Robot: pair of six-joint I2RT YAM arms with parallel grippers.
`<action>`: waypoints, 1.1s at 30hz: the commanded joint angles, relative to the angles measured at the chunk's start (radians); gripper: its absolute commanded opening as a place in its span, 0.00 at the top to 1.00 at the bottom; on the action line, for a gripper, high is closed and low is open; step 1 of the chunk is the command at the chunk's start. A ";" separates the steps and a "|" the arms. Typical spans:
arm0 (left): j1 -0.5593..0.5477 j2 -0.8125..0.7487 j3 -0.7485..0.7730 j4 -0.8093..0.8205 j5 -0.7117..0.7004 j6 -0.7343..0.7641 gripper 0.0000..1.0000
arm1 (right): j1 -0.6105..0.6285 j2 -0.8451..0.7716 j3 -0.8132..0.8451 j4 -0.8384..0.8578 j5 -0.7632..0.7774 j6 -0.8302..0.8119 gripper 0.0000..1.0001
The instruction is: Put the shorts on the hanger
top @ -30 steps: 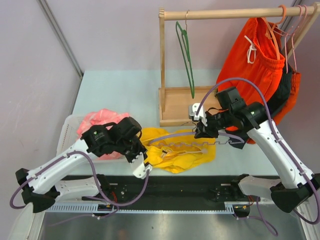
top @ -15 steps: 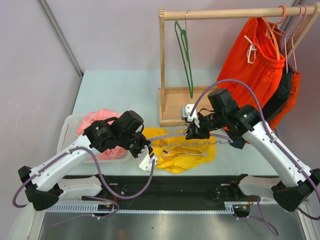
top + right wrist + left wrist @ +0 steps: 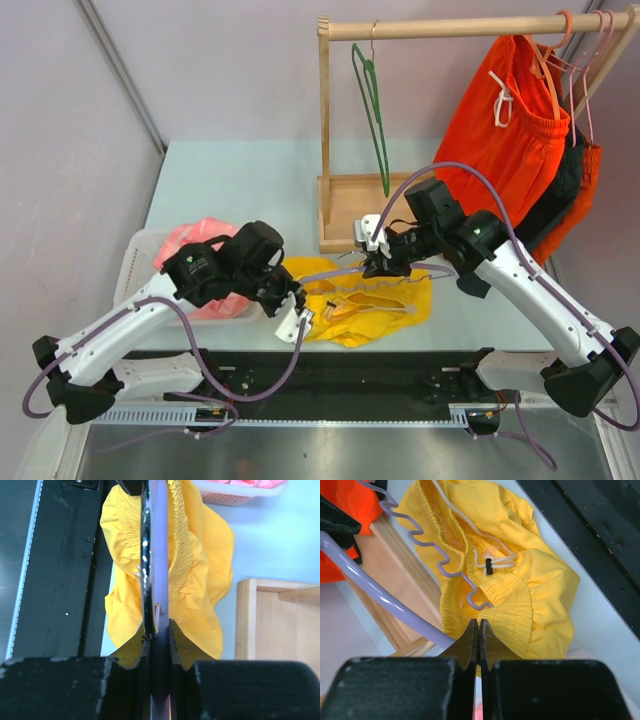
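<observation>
The hook of the lilac hanger stands straight over its bar, so next my right gripper lets go and takes the bar (image 3: 161, 575) again with the hook leaning toward the wooden tray.
The yellow shorts (image 3: 385, 312) lie crumpled on the table near the front edge, with the white drawstring (image 3: 492, 555) on top. My right gripper (image 3: 373, 262) is shut on the lilac hanger (image 3: 372, 293). It holds the hanger low over the shorts, with the wavy bar (image 3: 427, 547) across the waistband. In the right wrist view the lilac bar (image 3: 161, 530) runs out between the jaws over the shorts (image 3: 200, 575). My left gripper (image 3: 300, 322) is shut at the shorts' left edge. Its tips (image 3: 478, 624) are at the waistband (image 3: 512, 605), and nothing shows between them.
A white basket (image 3: 135, 262) with a pink cloth (image 3: 200, 243) stands at the left. A wooden rack (image 3: 325, 130) stands behind on its base tray (image 3: 350, 210). It carries a dark green hanger (image 3: 376, 110) and orange-red shorts (image 3: 510, 120). A black strip (image 3: 380, 375) runs along the near edge.
My right gripper has moved left with the hanger, further over the shorts. My left gripper has moved up and right to the shorts' left edge.
</observation>
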 commanded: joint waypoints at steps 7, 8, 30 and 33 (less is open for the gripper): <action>0.198 -0.041 0.105 0.249 0.085 -0.571 0.37 | -0.003 -0.006 0.007 0.077 -0.081 -0.054 1.00; 0.229 -0.030 0.141 0.226 0.105 -0.585 0.35 | -0.003 -0.002 0.007 0.075 -0.083 -0.062 1.00; 0.395 -0.055 -0.177 0.227 0.200 -0.677 0.42 | 0.019 0.038 0.005 0.112 -0.089 -0.059 1.00; 0.381 -0.032 -0.191 0.294 0.228 -0.709 0.52 | 0.028 0.040 0.005 0.138 -0.084 -0.030 1.00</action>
